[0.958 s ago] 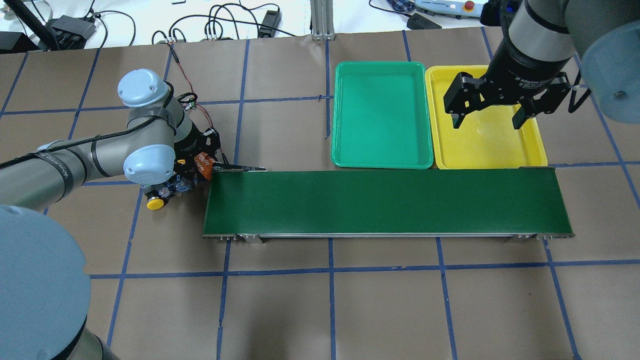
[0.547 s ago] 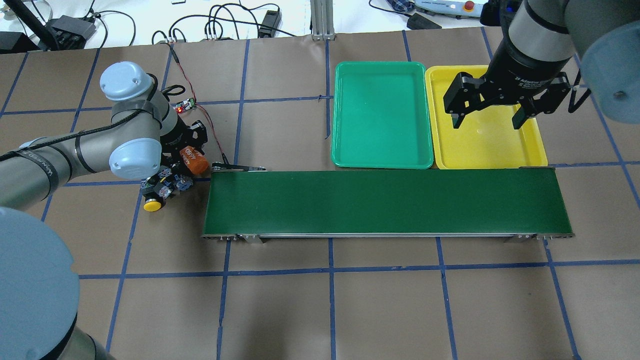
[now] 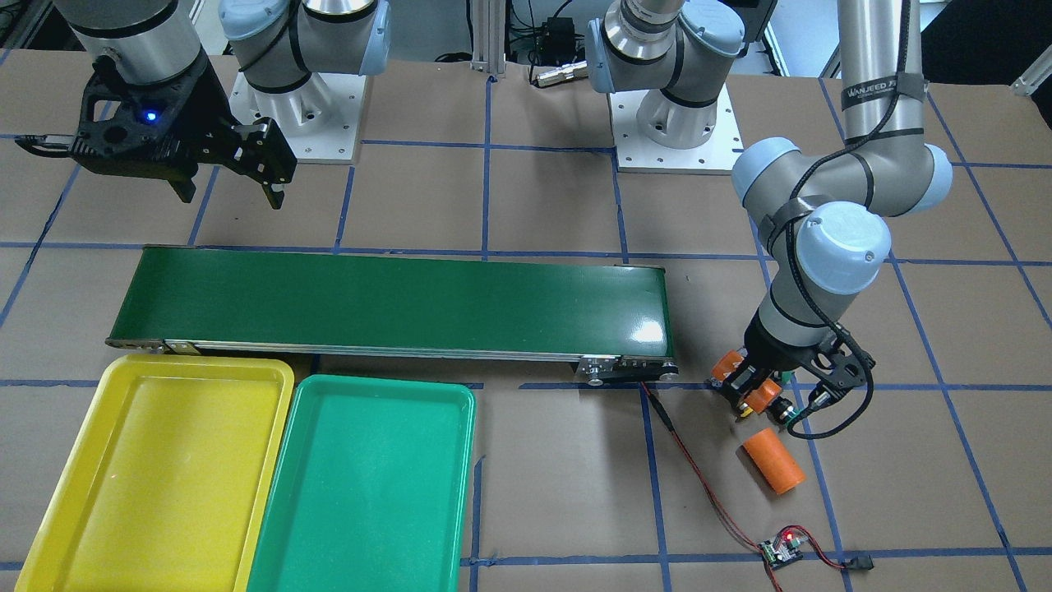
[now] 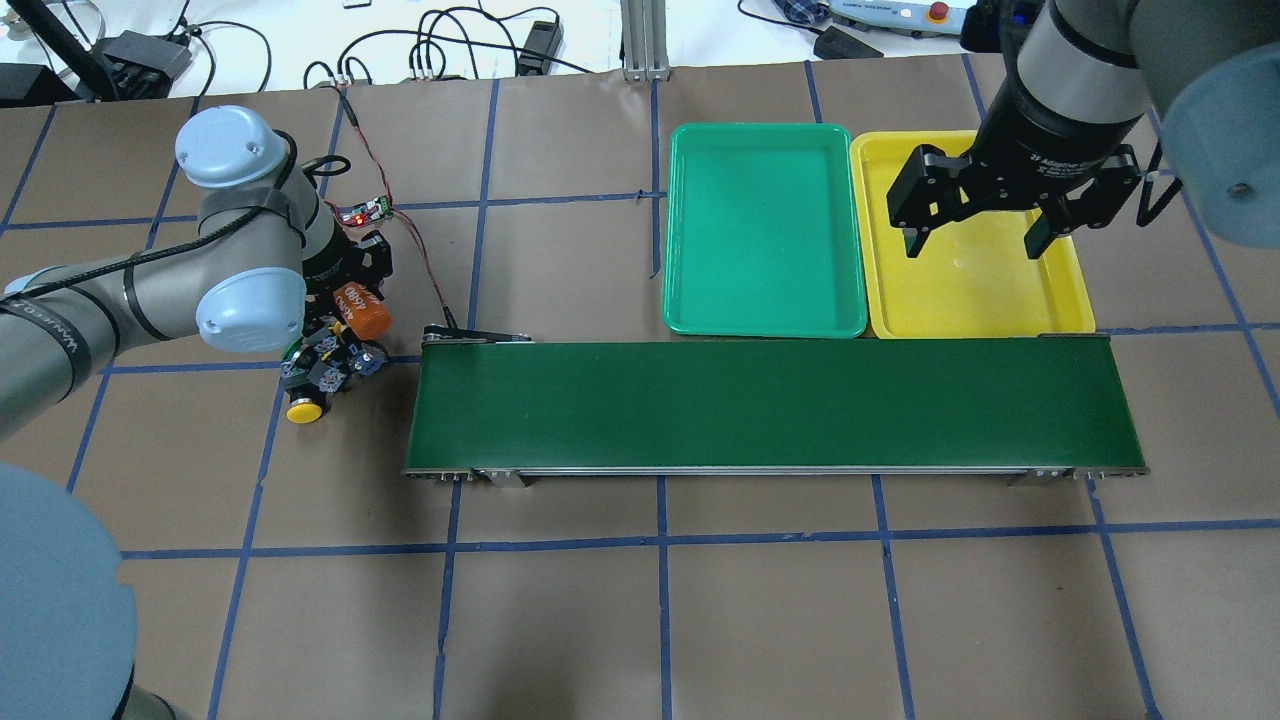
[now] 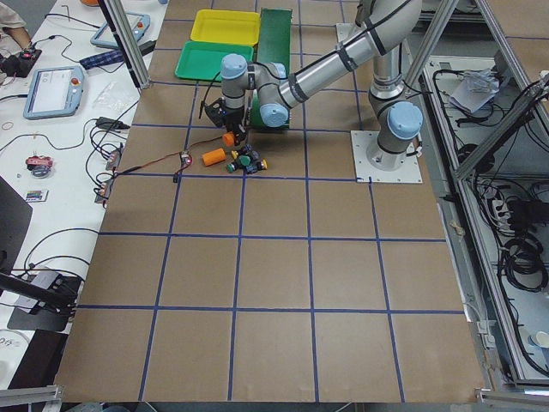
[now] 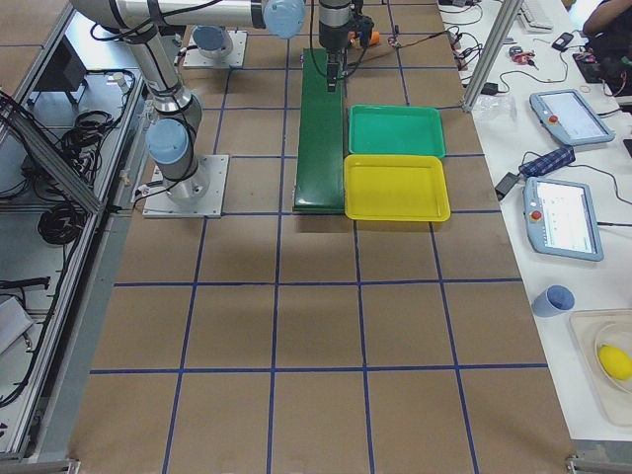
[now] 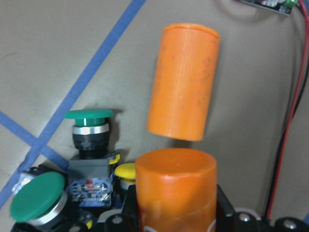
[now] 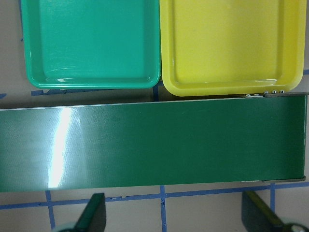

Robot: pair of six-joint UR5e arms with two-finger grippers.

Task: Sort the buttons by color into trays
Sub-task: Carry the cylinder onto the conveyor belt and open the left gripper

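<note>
My left gripper will release the orange cylinder on the conveyor belt point(image 3: 608, 310) near the end that has the wire.
The buttons point(image 4: 325, 368) lie in a cluster on the table off the belt's left end, one yellow cap point(image 4: 303, 410) sticking out. The left wrist view shows two green buttons point(image 7: 89, 130) and a yellow cap point(image 7: 126, 171). My left gripper point(image 4: 348, 300) hangs just above and beyond them, shut on an orange "4680" cylinder point(image 4: 361, 309), also seen in the front view point(image 3: 764, 395). The green tray point(image 4: 765, 230) and yellow tray point(image 4: 960, 300) lie empty behind the belt. My right gripper point(image 4: 975, 238) hangs open and empty over the yellow tray.
A long dark-green conveyor belt point(image 4: 770, 405) runs across the table's middle. A second orange cylinder point(image 3: 772, 462) lies loose beyond the buttons. A red-black wire runs from the belt's end to a small circuit board point(image 3: 781, 551).
My left arm has moved left, away from the belt's end, carrying the orange cylinder. The button cluster shifted slightly left. The right arm has not moved.
</note>
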